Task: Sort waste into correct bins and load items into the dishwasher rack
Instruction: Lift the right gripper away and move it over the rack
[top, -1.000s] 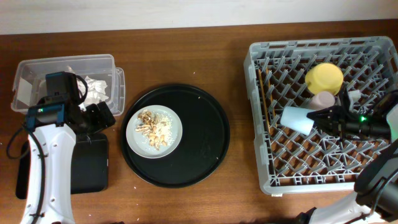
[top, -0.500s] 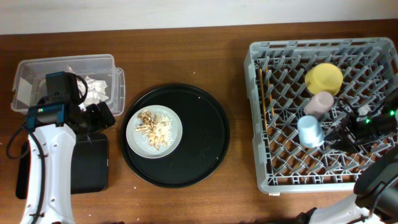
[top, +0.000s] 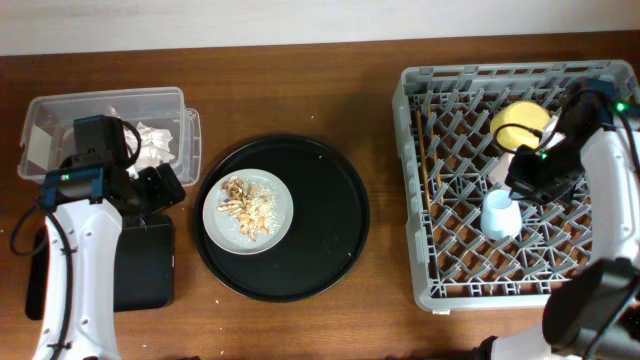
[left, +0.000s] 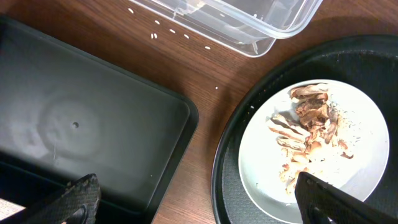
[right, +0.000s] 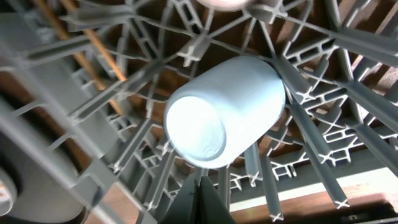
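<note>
My left gripper should take the grey plate by the rim (top: 291, 205) (left: 386, 165) closest to the dishwasher rack next, because the plate still has food scraps on it.
The light-blue cup (top: 500, 213) stands upside down in the grey dishwasher rack (top: 440, 260); it also shows in the right wrist view (right: 224, 121). My right gripper (top: 522, 183) is shut and empty just beside it (right: 202, 200). The yellow bowl (top: 520, 125), the pink cup (top: 512, 158) and the chopsticks (top: 428, 160) lie in the rack. The white plate (top: 275, 195) holds food scraps (top: 247, 203). My left gripper (top: 160, 188) is open and empty (left: 199, 205) over the gap between the black rectangular tray (left: 81, 124) and the plate (left: 367, 130).
The plate sits on a large round black tray (top: 320, 230). The clear tub (top: 105, 100) at the back left holds crumpled paper wrappers (top: 152, 143). The black rectangular tray (top: 140, 265) lies in front of it. Small crumbs dot the wood near the tub (left: 180, 34).
My right gripper has let go of the light-blue cup, which now stands upside down in the rack. The gripper has swung back and shut. The left arm has not moved.
</note>
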